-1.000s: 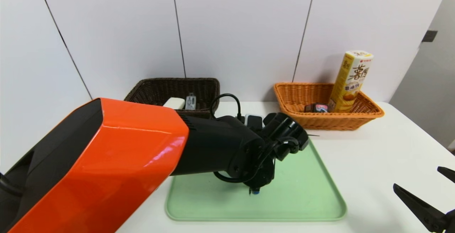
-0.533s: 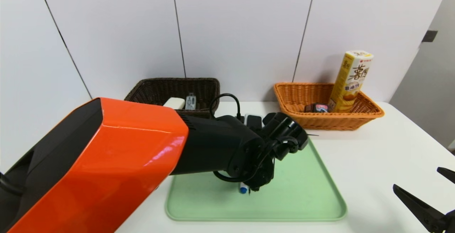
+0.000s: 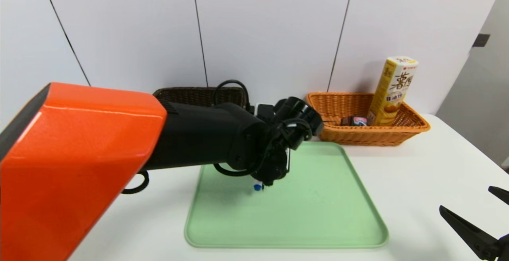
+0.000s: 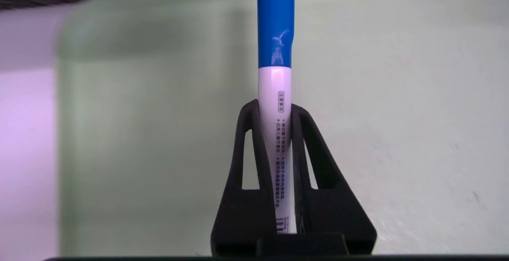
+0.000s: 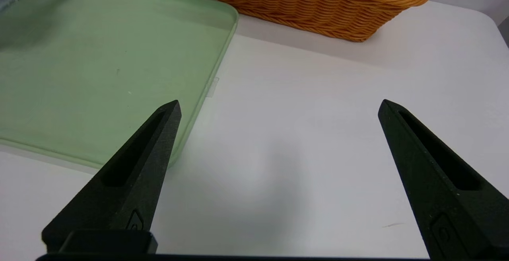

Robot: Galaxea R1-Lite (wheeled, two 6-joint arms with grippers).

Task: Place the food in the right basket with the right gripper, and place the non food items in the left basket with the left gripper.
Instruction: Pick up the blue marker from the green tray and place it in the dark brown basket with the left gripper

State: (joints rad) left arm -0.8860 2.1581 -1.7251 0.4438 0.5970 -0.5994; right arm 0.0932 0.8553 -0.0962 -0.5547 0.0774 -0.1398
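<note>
My left gripper sets the white marker, now held above the green tray, against the dark brown basket's back side, nearer its outer end (image 3: pixel 175 106), next.
My left gripper (image 4: pixel 274 108) is shut on the white marker (image 4: pixel 274 133) with a blue cap (image 4: pixel 275 30). It holds the marker above the green tray, cap end sticking out past the fingertips. In the head view the left gripper (image 3: pixel 265 180) hangs over the tray's far left part, with the marker's blue tail end (image 3: pixel 258 187) showing below it. The dark brown left basket (image 3: pixel 191 93) is mostly hidden behind the orange-shelled arm. In the orange-tan right basket (image 3: pixel 366 135) a yellow carton (image 3: pixel 391 92) stands upright beside a small black packet (image 3: pixel 354 121). My right gripper (image 3: pixel 466 199) rests open and empty at the table's near right.
A green tray (image 3: pixel 326 213) lies mid-table with nothing on it. In the right wrist view the tray's edge (image 5: pixel 206 74) and the right basket (image 5: pixel 318 6) lie ahead of the right gripper (image 5: pixel 279 103), over bare white table (image 5: pixel 318 133). A white panelled wall stands behind the baskets.
My left gripper closed on the marker, lifted it off the tray and moved back and to the left, toward the dark basket. The right arm stayed still.
</note>
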